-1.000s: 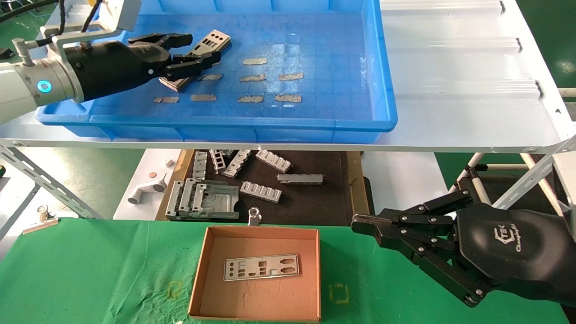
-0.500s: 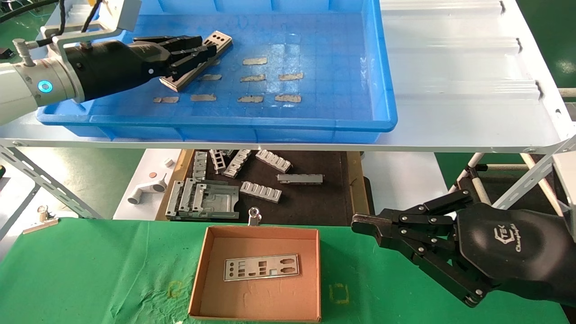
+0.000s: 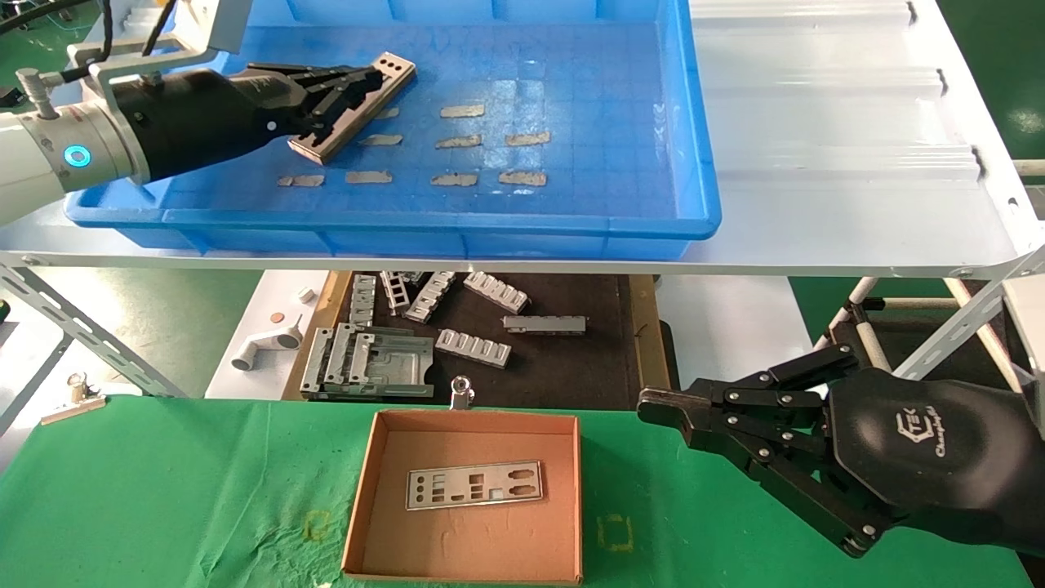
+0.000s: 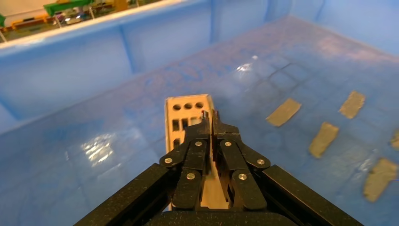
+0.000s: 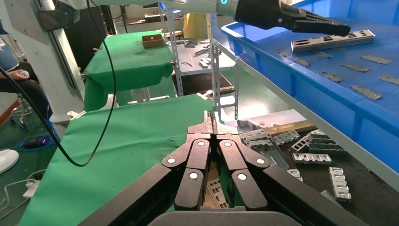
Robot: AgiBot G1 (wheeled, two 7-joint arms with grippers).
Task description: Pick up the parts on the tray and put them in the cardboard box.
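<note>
My left gripper should open its fingers, which are shut together over the top of the punched part, wide and close on its long edges (image 4: 167, 125) before lifting.
A silver-grey punched part (image 3: 392, 65) sits slanted at the back left of the blue tray (image 3: 522, 224). My left gripper (image 3: 371, 79) is shut above it, holding nothing, with the part's far end sticking out past the fingertips. The left wrist view shows that gripper (image 4: 210, 115) closed above the part (image 4: 186, 110) on the tray floor (image 4: 70, 70). A second part (image 3: 475, 484) lies flat in the cardboard box (image 3: 473, 547) on the green cloth. My right gripper (image 3: 645, 404) is parked to the right of the box, shut and holding nothing (image 5: 212, 117).
Several tan tape strips (image 3: 461, 143) dot the tray floor. Ribbed grey brackets (image 3: 473, 347) lie on a dark mat under the white shelf (image 3: 816, 204), behind the box. A metal clip (image 3: 462, 390) stands at the box's far edge.
My left gripper's fingers have shut on each other above the part in the tray, which now sits slightly farther back. The right arm has not moved.
</note>
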